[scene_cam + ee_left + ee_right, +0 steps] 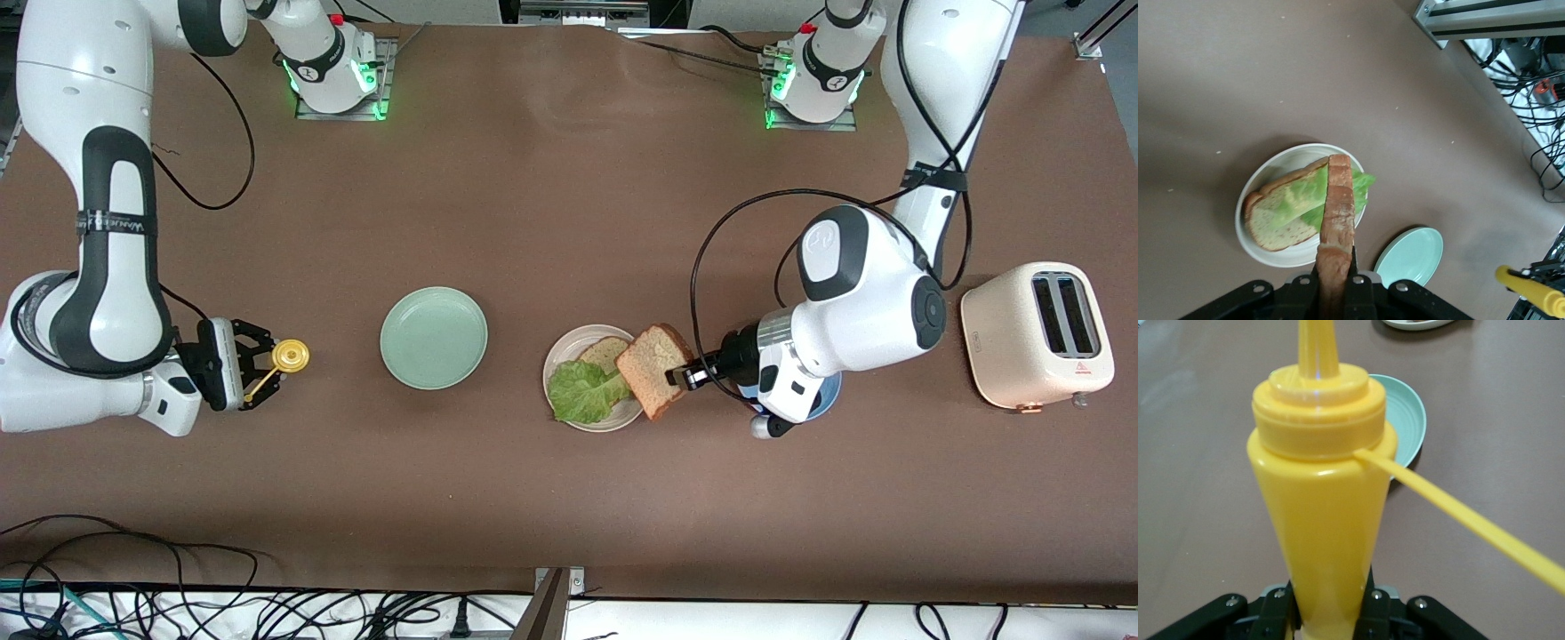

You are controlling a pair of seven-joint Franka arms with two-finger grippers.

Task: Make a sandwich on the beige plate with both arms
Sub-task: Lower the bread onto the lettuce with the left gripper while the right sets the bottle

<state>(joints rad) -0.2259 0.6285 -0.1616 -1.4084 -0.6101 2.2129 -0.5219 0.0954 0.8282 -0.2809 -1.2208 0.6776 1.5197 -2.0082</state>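
Next, my left gripper lets go of the second bread slice on top of the green lettuce leaf (595, 378) (1305, 205), to close the sandwich.
The beige plate (569, 356) holds one bread slice (605, 353) with a green lettuce leaf (585, 393) lying on it. My left gripper (686, 374) is shut on a second brown bread slice (653, 369), which hangs tilted over the plate's edge toward the left arm's end. The left wrist view shows this held slice (1338, 207) edge-on over the lettuce (1363, 181), the lower slice (1275, 217) and the plate (1265, 250), with the left gripper (1335, 283) clamped on it. My right gripper (267, 363) is shut on a yellow squeeze bottle (290, 356), and the right wrist view shows the right gripper (1328, 607) around the bottle's body (1321, 513).
A mint green plate (434, 338) lies between the bottle and the beige plate. A blue plate (832, 396) shows partly under the left wrist. A cream toaster (1036, 333) stands at the left arm's end. Cables run along the table edge nearest the front camera.
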